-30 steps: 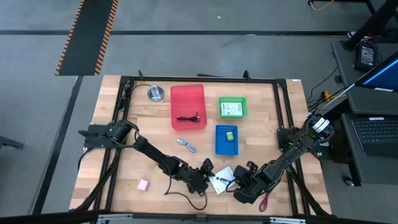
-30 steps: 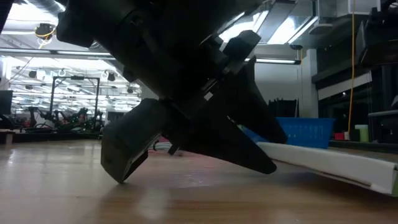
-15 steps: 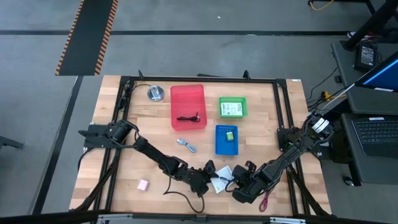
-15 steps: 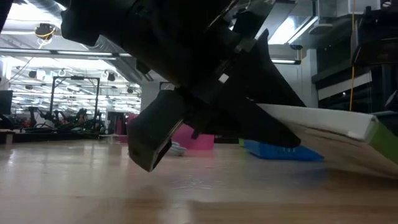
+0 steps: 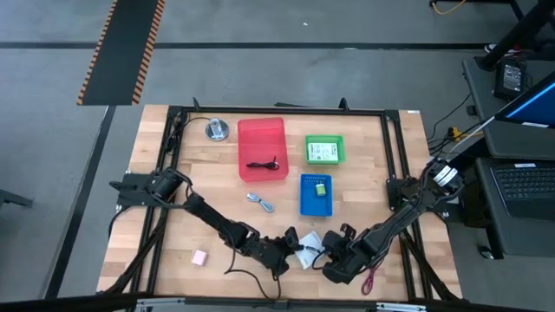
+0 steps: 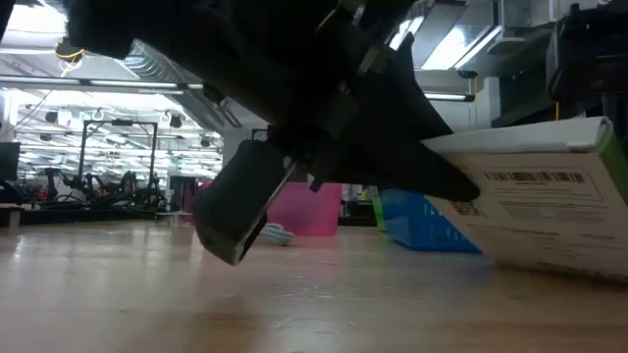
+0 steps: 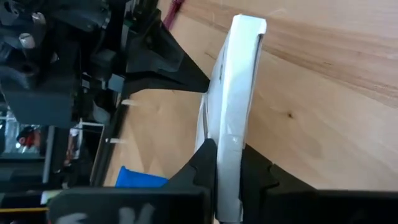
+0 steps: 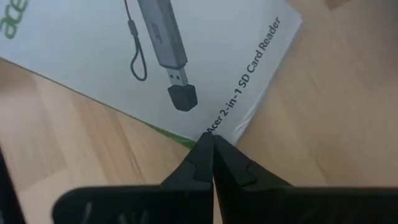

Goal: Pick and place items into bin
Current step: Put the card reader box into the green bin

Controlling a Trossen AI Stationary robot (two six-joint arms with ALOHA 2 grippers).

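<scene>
The white box's edge is between my left gripper's fingers, so next my left gripper lifts the box before my right gripper opens and takes the box's green edge (image 8: 173, 137).
A white card (image 5: 308, 253), a flat printed box, stands tipped up near the table's near edge between both grippers; in the low view its barcode face (image 6: 549, 211) shows. My left gripper (image 5: 293, 245) is shut on it. My right gripper (image 5: 328, 254) is shut, its tips at the card's other side. A pink cube (image 5: 200, 256) lies near left, a silvery-blue piece (image 5: 260, 202) mid-table and a dark red cord (image 5: 368, 279) by the right arm. My left gripper pinches the card across its thin edge (image 7: 231, 134), one finger (image 7: 208, 163) on each flat face, coming nearly level from the table's left. The card stands on edge, tilted. My right gripper's shut fingertips (image 8: 211, 146) touch the card's green-trimmed edge (image 8: 219, 127), slanting down from the right.
At the back stand a red bin (image 5: 262, 130) holding a dark cord, a green bin (image 5: 324, 139) holding a white card and a blue bin (image 5: 305, 206) with a small green piece. A round silver disc (image 5: 216, 130) sits far left. Black frame rails border the table.
My left gripper has rolled and shut on the white card. The card has tipped up from nearly flat on the table to standing on edge, and its barcode face now shows in the low view. My right gripper has kept still at the card.
</scene>
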